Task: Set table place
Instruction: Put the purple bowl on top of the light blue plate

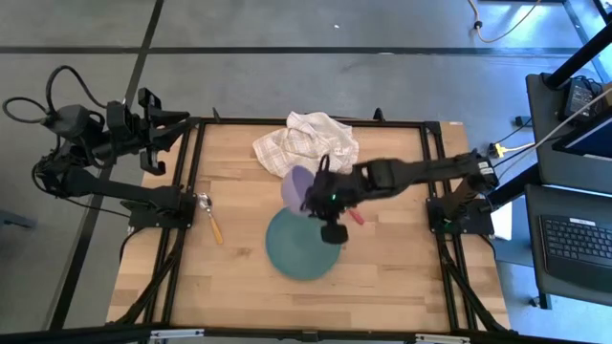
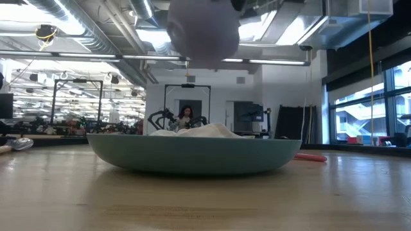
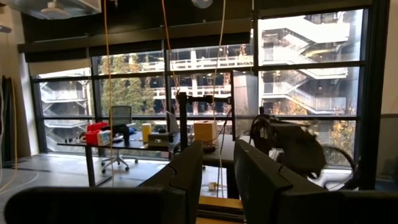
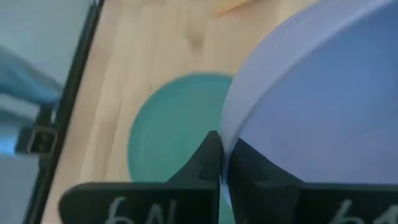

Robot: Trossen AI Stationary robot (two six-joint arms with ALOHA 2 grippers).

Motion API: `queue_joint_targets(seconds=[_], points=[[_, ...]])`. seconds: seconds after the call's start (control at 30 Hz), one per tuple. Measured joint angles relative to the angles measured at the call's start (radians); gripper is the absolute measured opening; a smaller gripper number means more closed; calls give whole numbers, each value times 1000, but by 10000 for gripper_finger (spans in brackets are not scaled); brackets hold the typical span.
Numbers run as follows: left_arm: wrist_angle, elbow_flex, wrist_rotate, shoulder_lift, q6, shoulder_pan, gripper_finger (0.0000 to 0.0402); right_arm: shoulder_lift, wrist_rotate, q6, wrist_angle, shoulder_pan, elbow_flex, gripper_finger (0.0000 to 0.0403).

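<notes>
Next, my right gripper sets the lilac bowl down on the middle of the large teal plate point(image 1: 306, 233). The bowl is now high above that plate.
My right gripper point(image 1: 316, 197) is shut on the lilac bowl point(image 1: 297, 185), above the far edge of the large teal plate point(image 1: 303, 246). The low view shows the bowl point(image 2: 202, 29) high above the plate point(image 2: 192, 153), which rests flat on the table. The red-handled fork point(image 1: 356, 218) lies on the table right of the plate. The yellow-orange-handled spoon point(image 1: 213, 222) lies on the table at the left. My left gripper point(image 3: 217, 180) is open and empty, raised off the table's far left corner point(image 1: 151, 124). My right gripper point(image 4: 222, 149) pinches the bowl's rim point(image 4: 225, 140) between its two fingers, one inside the bowl and one outside. The fingers come from the table's right, slanting down. The bowl is tilted and lifted clear, above the plate.
A crumpled white checked cloth point(image 1: 306, 139) lies at the table's far middle, just behind the bowl. Bare wooden table point(image 1: 402, 277) shows near the front edge and to the right of the plate. The black frame point(image 1: 182, 229) edges the top.
</notes>
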Motion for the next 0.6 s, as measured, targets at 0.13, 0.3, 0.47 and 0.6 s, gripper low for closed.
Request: queue_joint_targets(seconds=[0.13,0.3,0.47,0.6], points=[[0,0,0,0,-1,0,86,42,2,4,2,58,-34,9],[-3,0,0,0,-1,0,86,129,6,-2,15,109,-34,9],[-14,0,0,0,-1,0,86,191,22,-60,-12,140,-34,9],[-44,0,0,0,-22,0,86,214,33,-96,-57,147,-34,9]])
